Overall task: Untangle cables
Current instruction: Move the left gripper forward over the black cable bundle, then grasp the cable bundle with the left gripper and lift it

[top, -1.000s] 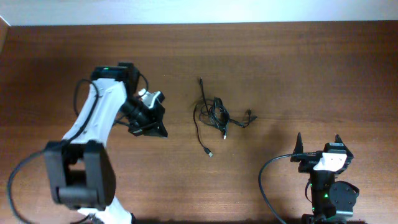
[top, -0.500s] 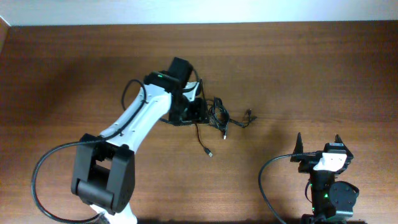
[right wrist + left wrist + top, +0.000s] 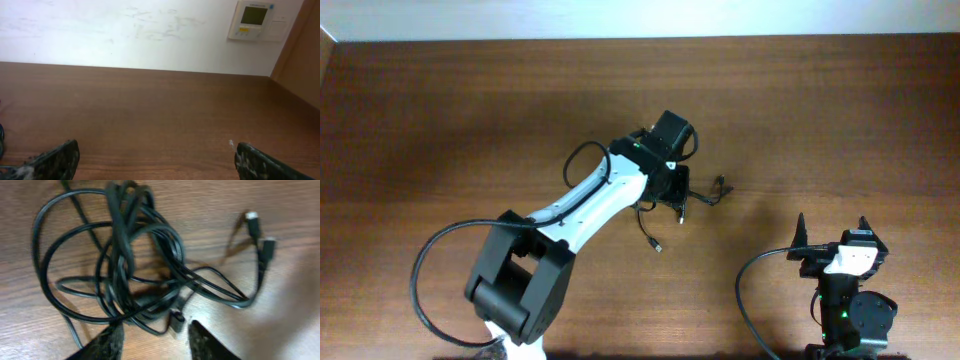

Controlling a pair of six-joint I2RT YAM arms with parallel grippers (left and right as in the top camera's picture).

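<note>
The left gripper's fingers sit at the bundle's edge by a small plug, so the robot should take the knotted loops (image 3: 123, 260) and lift them for the right gripper.
The cables (image 3: 125, 270) lie as one knotted bundle of thin black loops on the wooden table (image 3: 470, 110). Two plug ends (image 3: 260, 235) stick out to its right. In the overhead view my left arm (image 3: 620, 185) covers most of the bundle; a loose tail (image 3: 650, 232) and a plug strand (image 3: 712, 192) show beside it. My left gripper (image 3: 155, 341) hovers over the bundle's near edge, jaws apart, with a small plug (image 3: 176, 321) just ahead of the gap and nothing between the fingers. My right gripper (image 3: 832, 232) sits at the front right, wide open and empty (image 3: 160, 162).
A white wall (image 3: 125, 30) with a thermostat panel (image 3: 260, 20) rises behind the table's far edge. The right arm's base (image 3: 855, 315) and its thick black cord (image 3: 750, 290) sit at the front right corner.
My left arm has swung right from the table's left side to above the cable bundle, and its jaws have parted. The right arm has not moved.
</note>
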